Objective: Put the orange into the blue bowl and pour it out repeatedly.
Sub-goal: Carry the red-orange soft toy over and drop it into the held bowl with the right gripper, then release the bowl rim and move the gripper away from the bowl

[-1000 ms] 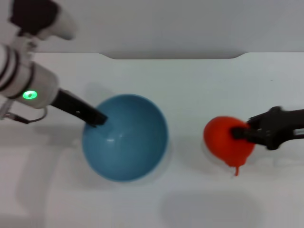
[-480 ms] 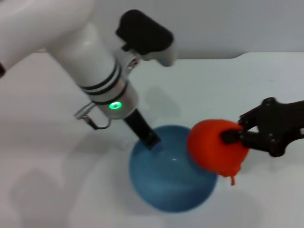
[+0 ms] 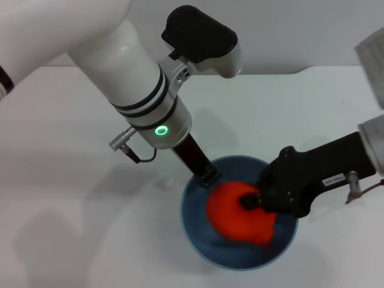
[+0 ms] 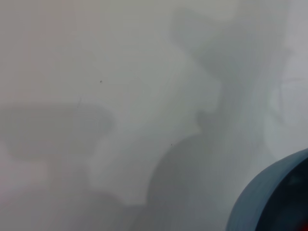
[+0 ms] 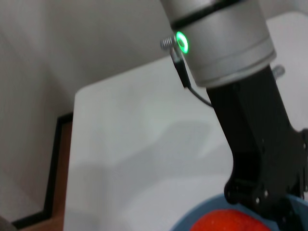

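Observation:
My left gripper has the blue bowl, which sits low at the table's front centre. It will put the bowl down on the white table's front centre [image 3: 225, 207], almost straight below it.
The blue bowl [image 3: 195, 231] sits low at the front centre of the white table. My left gripper [image 3: 209, 178] is shut on the bowl's far rim. The orange [image 3: 231, 213] is inside the bowl, blurred, with my right gripper [image 3: 249, 203] shut on it from the right. In the left wrist view a part of the bowl [image 4: 260, 202] shows. In the right wrist view the top of the orange [image 5: 224, 222] and the bowl's rim [image 5: 195, 216] show below the left arm's black fingers [image 5: 255, 192].
The white table [image 3: 72, 228] ends at a far edge with a notch [image 3: 216, 71]. The large white left arm [image 3: 120, 66] reaches over the table's left and middle. In the right wrist view the table's edge [image 5: 74, 159] borders a dark frame.
My left arm has carried the bowl from the left to the front centre. My right gripper has moved left and down with the orange, from beside the bowl into it.

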`<state>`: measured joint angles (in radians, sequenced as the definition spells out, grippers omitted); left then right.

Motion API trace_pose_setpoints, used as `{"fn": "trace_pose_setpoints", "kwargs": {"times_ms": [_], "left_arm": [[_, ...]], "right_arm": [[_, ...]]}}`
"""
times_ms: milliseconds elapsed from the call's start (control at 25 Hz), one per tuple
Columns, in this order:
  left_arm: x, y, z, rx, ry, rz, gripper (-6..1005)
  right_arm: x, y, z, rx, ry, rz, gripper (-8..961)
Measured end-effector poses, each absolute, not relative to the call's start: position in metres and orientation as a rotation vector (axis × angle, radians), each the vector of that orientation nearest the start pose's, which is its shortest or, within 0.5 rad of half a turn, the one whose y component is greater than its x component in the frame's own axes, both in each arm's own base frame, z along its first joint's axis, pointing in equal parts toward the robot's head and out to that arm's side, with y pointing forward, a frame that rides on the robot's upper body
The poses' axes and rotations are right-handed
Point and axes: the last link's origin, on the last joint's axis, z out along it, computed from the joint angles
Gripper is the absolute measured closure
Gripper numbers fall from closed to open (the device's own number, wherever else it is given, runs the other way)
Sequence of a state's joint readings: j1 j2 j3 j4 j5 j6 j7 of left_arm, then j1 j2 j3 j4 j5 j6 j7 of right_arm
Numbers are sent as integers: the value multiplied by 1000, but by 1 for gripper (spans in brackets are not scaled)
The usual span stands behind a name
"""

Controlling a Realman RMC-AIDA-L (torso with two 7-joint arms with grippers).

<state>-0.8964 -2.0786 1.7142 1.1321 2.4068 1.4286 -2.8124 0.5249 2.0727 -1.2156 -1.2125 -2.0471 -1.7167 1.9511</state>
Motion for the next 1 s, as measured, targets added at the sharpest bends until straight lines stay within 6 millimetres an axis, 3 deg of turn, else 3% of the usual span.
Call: {"fn": "trace_pose_setpoints", "kwargs": {"times_ms": [200,360,640,1000], "left_arm": [[-96,354,-80,-2759,-836,575,1000],[-98,354,-81,-2757,-840,584,1000],[-107,355,-87,-2743,-843,587,1000],[-126,356,-102,-2712,-850,619,999]], "right_arm": [[170,316,-1,-3140,534,168,864],[174,317,5,-3108,560,190,694],[191,326,34,-2942,704,330,443],[216,326,53,-2786,813,426,443]]}}
